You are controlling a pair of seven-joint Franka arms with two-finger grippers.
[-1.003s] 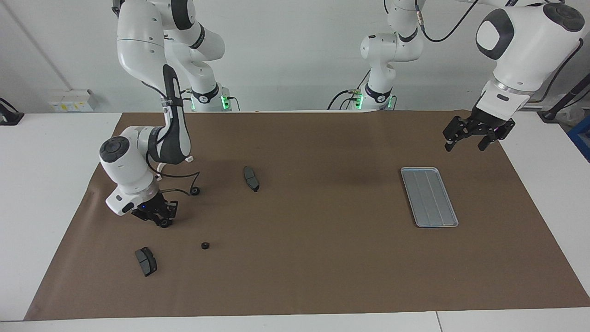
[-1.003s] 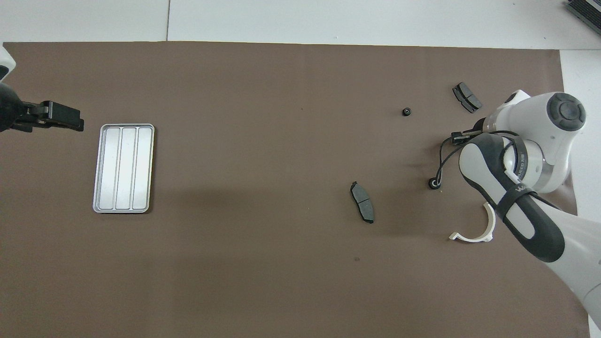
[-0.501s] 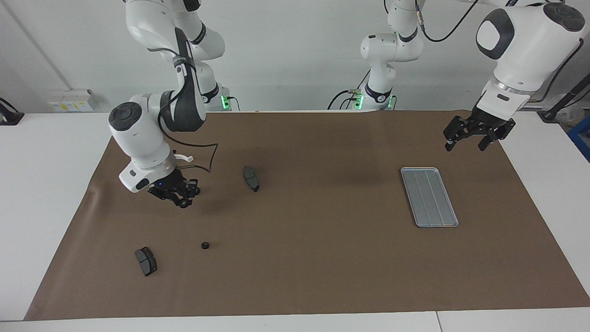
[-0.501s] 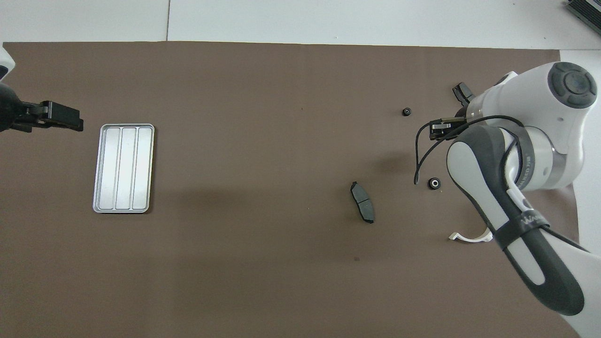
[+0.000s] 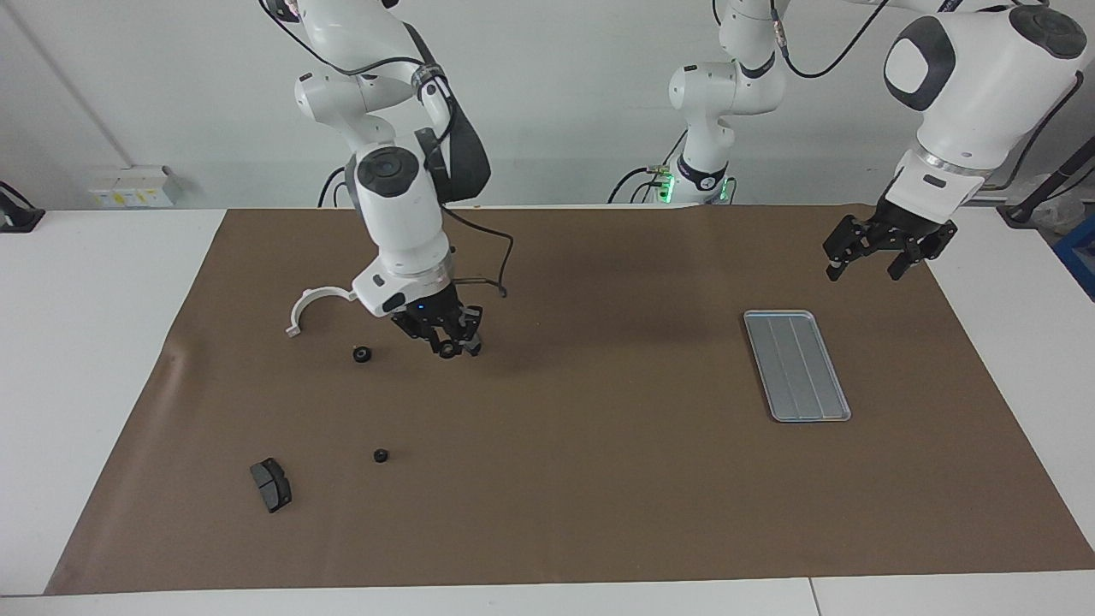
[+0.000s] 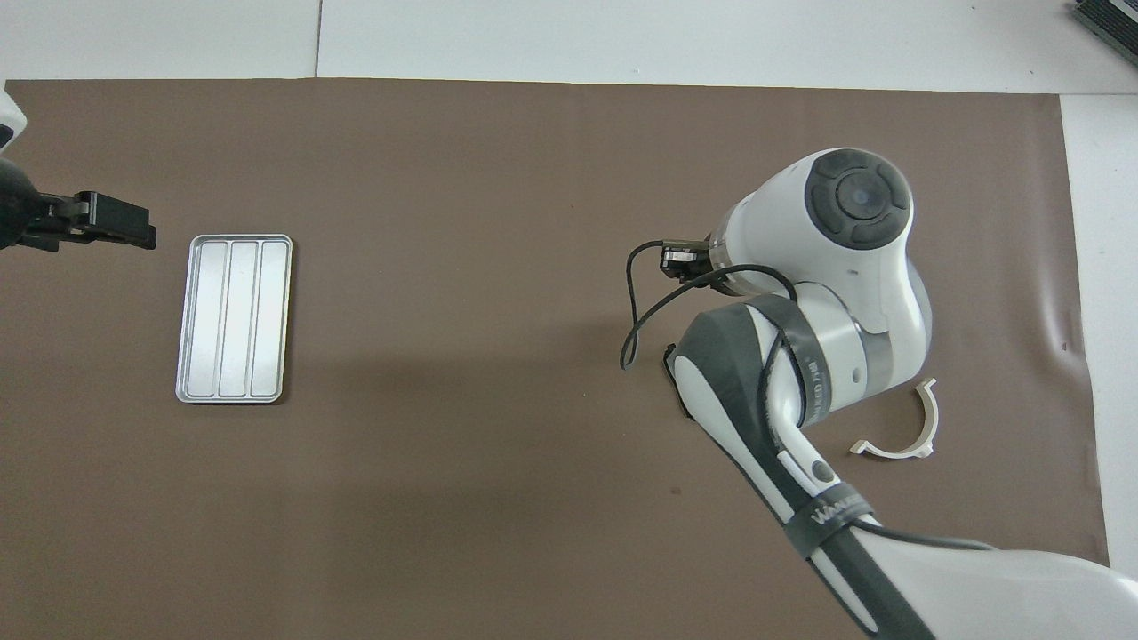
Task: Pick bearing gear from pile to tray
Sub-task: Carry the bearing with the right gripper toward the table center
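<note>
Next, I let go of the bearing gear with my right gripper so that it rests midway (image 6: 500,350) between the silver tray and the nearer brake-pad piece.
My right gripper (image 5: 448,344) is shut on a small black bearing gear (image 5: 446,350), held high above the brown mat, in front of one dark brake-pad piece, which it mostly hides in the facing view. Two more gears of the pile lie loose on the mat: one (image 5: 363,353) beside the white half-ring bracket (image 5: 312,301), one (image 5: 381,455) farther from the robots. In the overhead view the right arm's wrist covers the held gear. The silver tray (image 5: 796,368) (image 6: 234,318) lies toward the left arm's end with nothing in it. My left gripper (image 5: 862,269) (image 6: 133,229) hangs open beside the tray.
A second dark brake-pad piece (image 5: 270,484) lies at the right arm's end, farthest from the robots. The white bracket (image 6: 907,436) also shows in the overhead view. The brown mat (image 5: 599,479) covers most of the white table.
My right gripper rose from the mat at the right arm's end with the gear in it and swung toward the table's middle. The left arm has not moved.
</note>
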